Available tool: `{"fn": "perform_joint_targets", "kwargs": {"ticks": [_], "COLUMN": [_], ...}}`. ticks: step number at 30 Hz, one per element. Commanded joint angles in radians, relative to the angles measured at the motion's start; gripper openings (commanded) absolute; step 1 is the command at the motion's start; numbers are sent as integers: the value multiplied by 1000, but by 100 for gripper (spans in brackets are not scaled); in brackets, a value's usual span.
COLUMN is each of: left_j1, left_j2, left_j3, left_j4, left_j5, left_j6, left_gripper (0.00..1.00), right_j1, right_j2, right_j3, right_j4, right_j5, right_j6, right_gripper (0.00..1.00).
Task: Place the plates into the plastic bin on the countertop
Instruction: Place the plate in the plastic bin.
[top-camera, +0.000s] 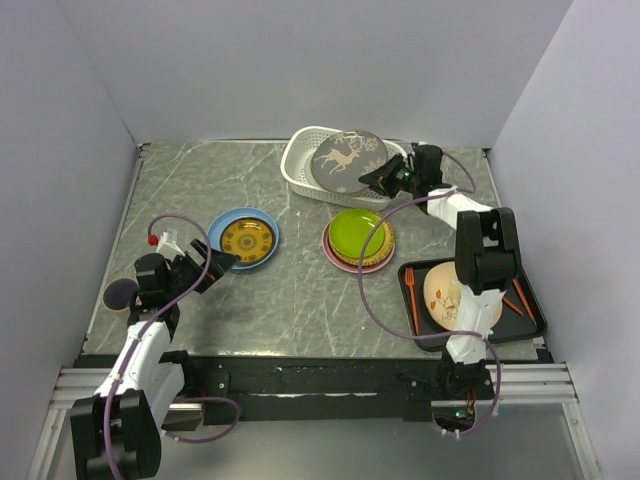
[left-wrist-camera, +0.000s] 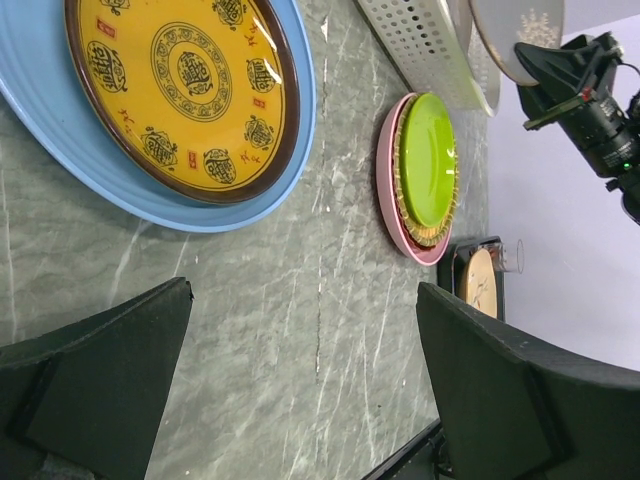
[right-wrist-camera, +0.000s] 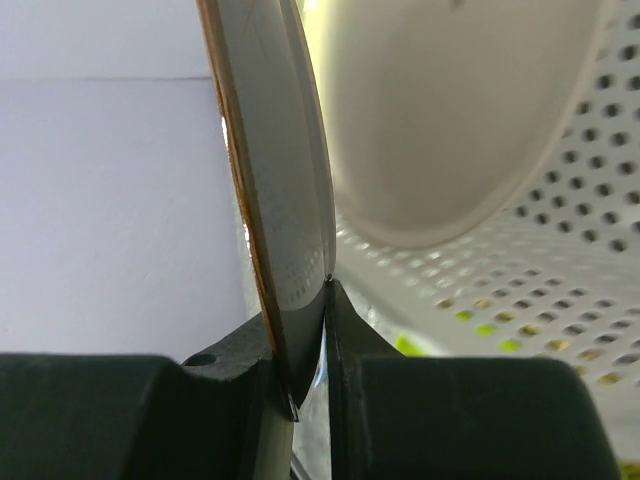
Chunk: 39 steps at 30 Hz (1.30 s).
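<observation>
The robot's right gripper will release the gray deer plate, now held tilted over the bin, on the white plate inside the white plastic bin (top-camera: 339, 164) (right-wrist-camera: 425, 110).
My right gripper (top-camera: 378, 178) is shut on the rim of the gray deer plate (top-camera: 348, 160) and holds it tilted over the white plastic bin (top-camera: 300, 170) at the back. In the right wrist view the plate's edge (right-wrist-camera: 285, 250) is pinched between the jaws, with a white plate (right-wrist-camera: 450, 110) lying inside the bin (right-wrist-camera: 520, 300). My left gripper (top-camera: 205, 268) is open and empty near the blue plate (top-camera: 215, 235), which holds a yellow patterned plate (top-camera: 246, 240). A lime green plate (top-camera: 358, 232) tops a stack with a straw plate and a pink plate (left-wrist-camera: 385, 175).
A black tray (top-camera: 530, 300) at the right holds a cream sprig plate (top-camera: 448, 295) and orange utensils (top-camera: 411, 290). White walls enclose the dark marble countertop (top-camera: 290, 290) on three sides.
</observation>
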Motion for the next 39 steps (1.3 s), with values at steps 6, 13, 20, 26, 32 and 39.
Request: {"fn": "perform_joint_targets", "kwargs": {"ticks": [6,13,20,26,32,39], "left_j1": [-17,-20,-21,-23,-27,-30], "left_j2": [2,12,13,13,18,38], "left_j3": [6,9,12,12,10,16], "left_j4": [32,32,29,23,15,17], "left_j5": [-2,-8,-8,-14,-26,-25], "left_j6": [26,32,32,27,29,34], "left_gripper": [99,99,99,99,99,99], "right_j1": [-11,-9,-9,-8,1,24], "right_j2": [41,81,101,111,134,177], "right_j3": [158,192,201,204,226,276], "right_j4": [110,104,104,110,92,60], "right_j5": [-30,-14,-13,-11,-8,-28], "right_j6": [19,23,28,31,28,13], "right_gripper": [0,0,0,0,0,7]}}
